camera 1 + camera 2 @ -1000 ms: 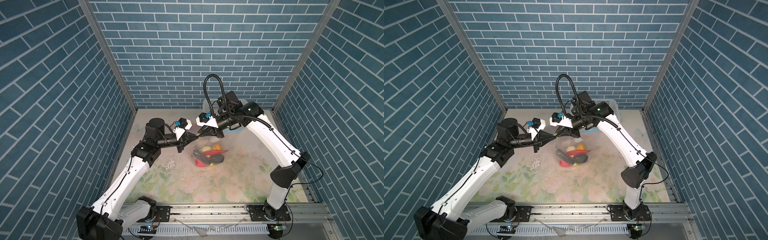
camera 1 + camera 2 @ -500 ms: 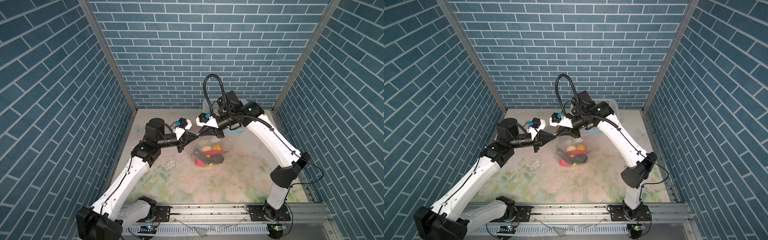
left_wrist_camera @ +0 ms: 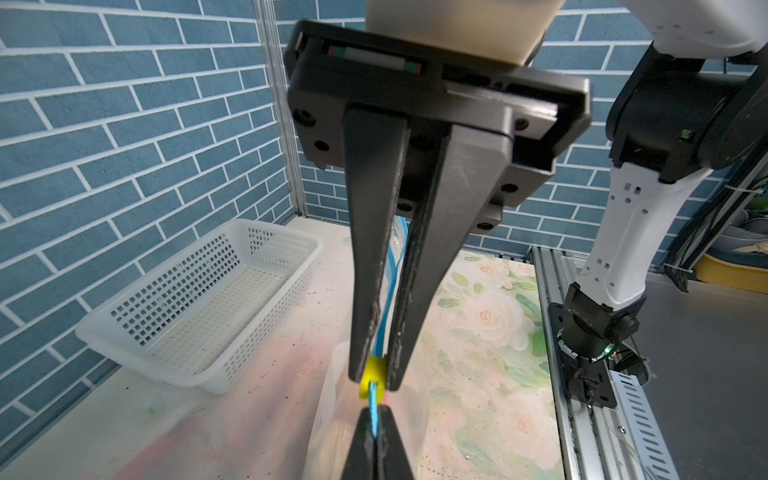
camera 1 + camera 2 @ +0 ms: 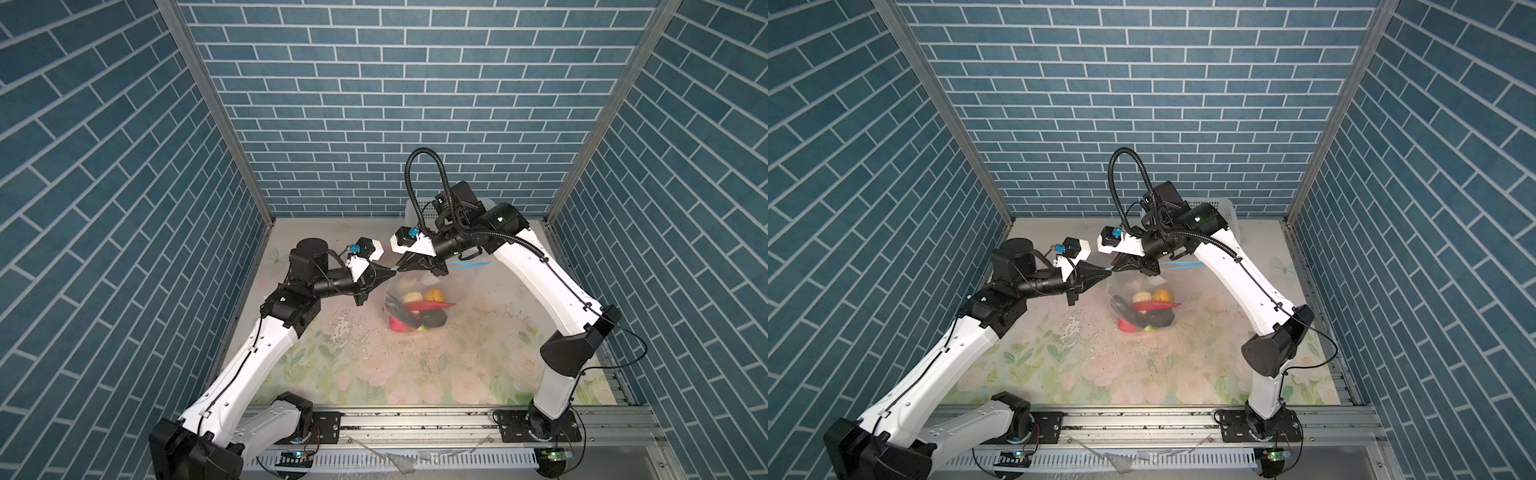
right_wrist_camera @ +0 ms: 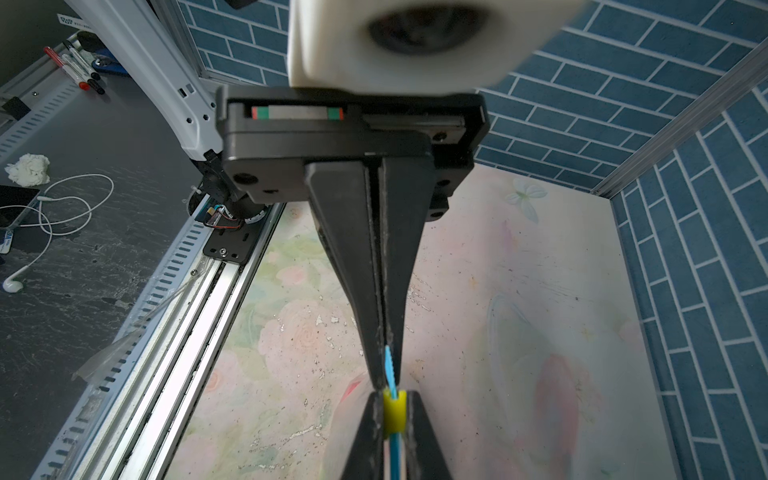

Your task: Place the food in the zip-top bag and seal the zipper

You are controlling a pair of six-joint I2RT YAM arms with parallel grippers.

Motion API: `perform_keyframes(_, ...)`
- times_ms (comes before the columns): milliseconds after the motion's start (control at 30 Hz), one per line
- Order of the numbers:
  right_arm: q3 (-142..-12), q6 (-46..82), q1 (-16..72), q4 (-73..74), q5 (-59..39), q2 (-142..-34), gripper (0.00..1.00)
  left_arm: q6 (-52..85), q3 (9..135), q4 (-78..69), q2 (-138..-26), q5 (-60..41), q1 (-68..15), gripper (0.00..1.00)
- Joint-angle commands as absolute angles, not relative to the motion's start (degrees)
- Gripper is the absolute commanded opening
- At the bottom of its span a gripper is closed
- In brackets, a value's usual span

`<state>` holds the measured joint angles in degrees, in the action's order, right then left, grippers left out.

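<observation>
The zipper's tip beside the yellow tab is all that my left gripper pinches, so it should open and take more zipper (image 3: 372,403) before it pulls away.
The clear zip-top bag (image 4: 457,286) hangs by its mouth edge above the floral mat in both top views. The food (image 4: 419,309) lies inside it: a red chilli (image 4: 1154,306), an orange ball, a cream lump and a dark aubergine (image 4: 1160,319). My left gripper (image 3: 375,415) is shut on the end of the light blue zipper (image 3: 375,399). Tip to tip with it, my right gripper (image 5: 393,401) is shut on the zipper's yellow tab (image 5: 393,411). The blue strip (image 4: 469,264) trails away under the right arm. The grippers (image 4: 392,270) (image 4: 400,268) meet above the bag's left corner.
A white perforated basket (image 3: 199,307) stands by the back wall, mostly behind the right arm (image 4: 1225,208). Blue brick walls close in three sides. A metal rail (image 4: 415,419) runs along the front edge. Small crumbs speckle the mat (image 4: 374,365).
The right gripper's jaws have tightened on the yellow tab. Both arms and the hanging bag stay almost where they were.
</observation>
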<state>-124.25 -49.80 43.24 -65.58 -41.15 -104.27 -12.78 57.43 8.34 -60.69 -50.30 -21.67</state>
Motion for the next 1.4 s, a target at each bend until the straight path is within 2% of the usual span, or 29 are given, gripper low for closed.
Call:
perform_keyframes(0, -126.31, -51.24, 42.5, -68.99, -38.76, -104.15, 0.09, -13.97, 56.62, 7.5, -59.15, -48.99, -21.5, 0.0)
perform_keyframes(433, -123.2, -50.14, 39.35, -68.79, -37.16, -102.02, 0.08, -13.72, 56.31, 6.62, -59.43, -47.86, -20.47, 0.0)
perform_keyframes(767, -119.61, -49.77, 38.03, -66.09, -38.65, -99.91, 0.08, -12.92, 58.66, 7.03, -62.2, -51.52, -20.52, 0.0)
perform_keyframes(833, -120.08, -49.82, 38.05, -66.1, -39.52, -100.35, 0.08, -12.92, 59.14, 7.11, -62.51, -52.34, -20.7, 0.05)
perform_keyframes(967, -120.78, -49.92, 38.04, -66.4, -40.52, -100.9, 0.08, -13.01, 60.02, 6.69, -63.09, -52.6, -21.48, 0.28)
perform_keyframes(1067, -120.95, -50.01, 38.06, -66.44, -41.34, -101.01, 0.08, -13.0, 60.79, 6.15, -63.93, -52.64, -21.91, 0.36)
perform_keyframes(1300, -121.11, -50.01, 38.07, -66.54, -41.92, -101.14, 0.09, -13.18, 63.09, 6.1, -66.75, -52.99, -22.41, 0.37)
perform_keyframes(1367, -121.11, -50.12, 38.05, -66.63, -42.02, -101.13, 0.08, -13.52, 63.6, 6.37, -67.3, -53.18, -22.83, 0.3)
